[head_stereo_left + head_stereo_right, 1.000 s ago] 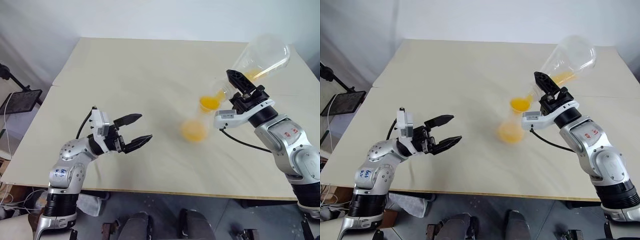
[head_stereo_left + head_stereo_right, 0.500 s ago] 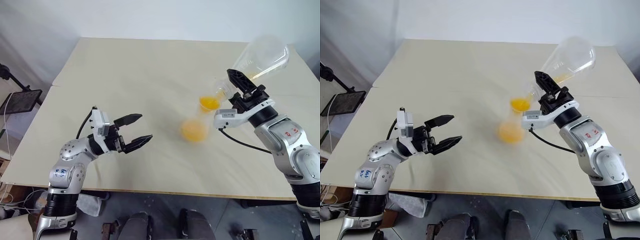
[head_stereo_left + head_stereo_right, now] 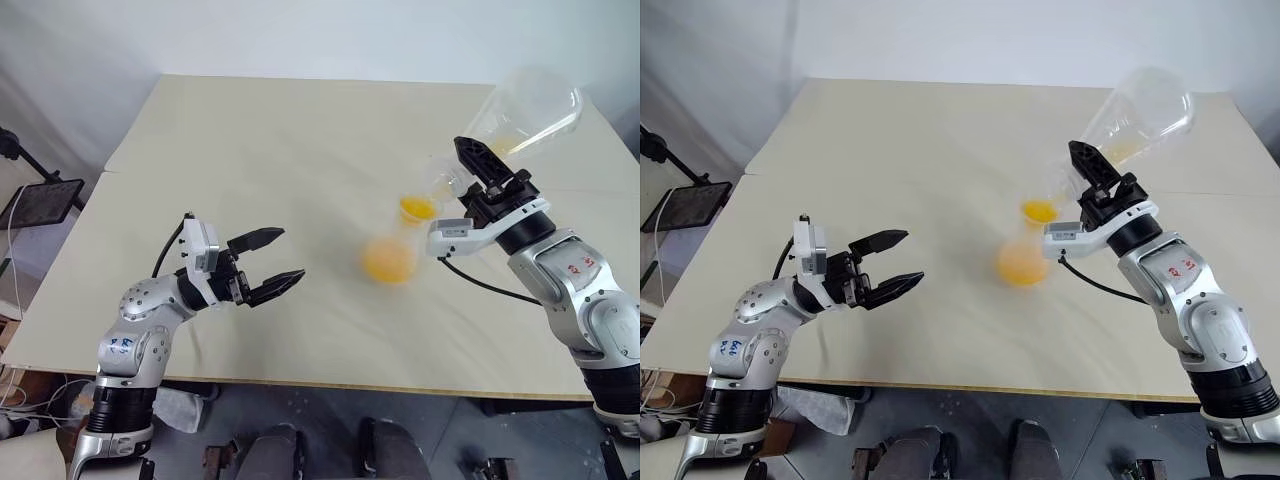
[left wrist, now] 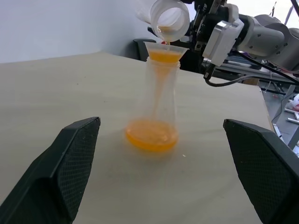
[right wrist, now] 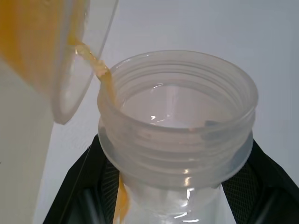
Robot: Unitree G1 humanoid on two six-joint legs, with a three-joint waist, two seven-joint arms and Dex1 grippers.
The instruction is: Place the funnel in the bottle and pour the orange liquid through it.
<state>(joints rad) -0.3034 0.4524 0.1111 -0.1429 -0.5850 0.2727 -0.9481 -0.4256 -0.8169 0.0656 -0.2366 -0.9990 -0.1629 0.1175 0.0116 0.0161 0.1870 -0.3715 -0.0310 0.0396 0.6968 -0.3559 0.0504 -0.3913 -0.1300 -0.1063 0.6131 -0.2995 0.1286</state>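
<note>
The robot will put the flask down on the table (image 3: 537, 247) beside the bottle, below the wrist of its right gripper, and let go.
The bottle (image 3: 388, 256) stands upright right of the table's middle, with the clear funnel (image 3: 418, 207) seated in its mouth. Orange liquid (image 4: 152, 136) pools in the bottle's base and fills part of the funnel (image 4: 166, 52). My right gripper (image 3: 472, 160) is shut on the neck of a larger clear flask (image 3: 527, 108), tilted mouth-down over the funnel. A thin orange stream (image 5: 101, 71) runs from the flask's mouth (image 5: 177, 116). My left gripper (image 3: 290, 254) hovers open and empty well left of the bottle, pointing at it.
The beige table (image 3: 250, 140) has a seam along its left part and a front edge near me. A black stand with a dark panel (image 3: 38, 202) sits off the table's left side. Cables and clutter lie on the floor below.
The tilted flask holds less orange liquid than a second ago, and the level in the funnel has dropped. Neither arm has moved.
</note>
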